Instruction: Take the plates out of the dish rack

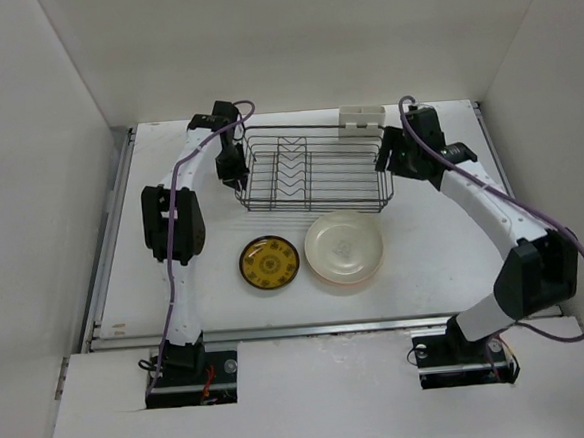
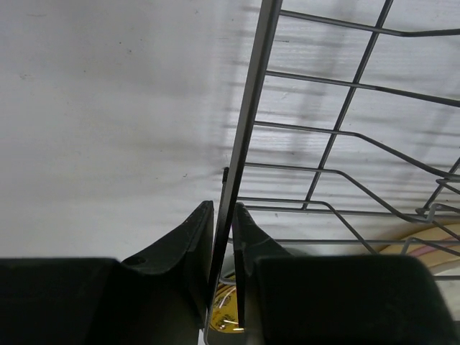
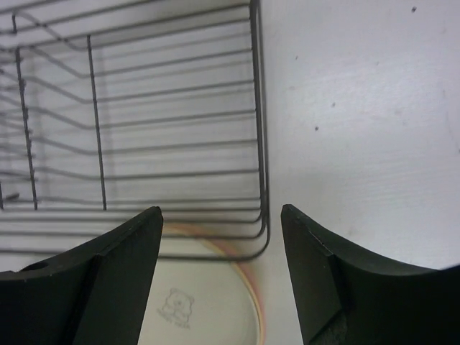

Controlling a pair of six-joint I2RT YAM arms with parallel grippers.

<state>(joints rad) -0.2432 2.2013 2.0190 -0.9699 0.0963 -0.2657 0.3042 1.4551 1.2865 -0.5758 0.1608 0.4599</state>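
Observation:
The front edge of the dish rack slants close to the cream plate, so the robot's right gripper should grab the dish rack's end rim nearer the white holder (image 1: 383, 132) and push back.
The black wire dish rack (image 1: 308, 168) stands at the back middle of the table with no plate in it. A stack of large plates (image 1: 344, 247), cream on top with pink and peach rims below, lies in front of it. A dark amber-brown patterned plate (image 1: 269, 262) lies to the stack's left. My left gripper (image 1: 236, 171) is at the rack's left end; in the left wrist view it (image 2: 223, 210) is shut on the rack's rim wire (image 2: 251, 108). My right gripper (image 1: 388, 162) is at the rack's right end, open (image 3: 221, 212) and empty, straddling the rack's corner (image 3: 260, 144) above the cream plate (image 3: 194, 302).
A small white plastic holder (image 1: 361, 117) is clipped on the rack's far right edge. White walls close in the table on the left, back and right. The amber plate also shows in the left wrist view (image 2: 226, 309), below the fingers.

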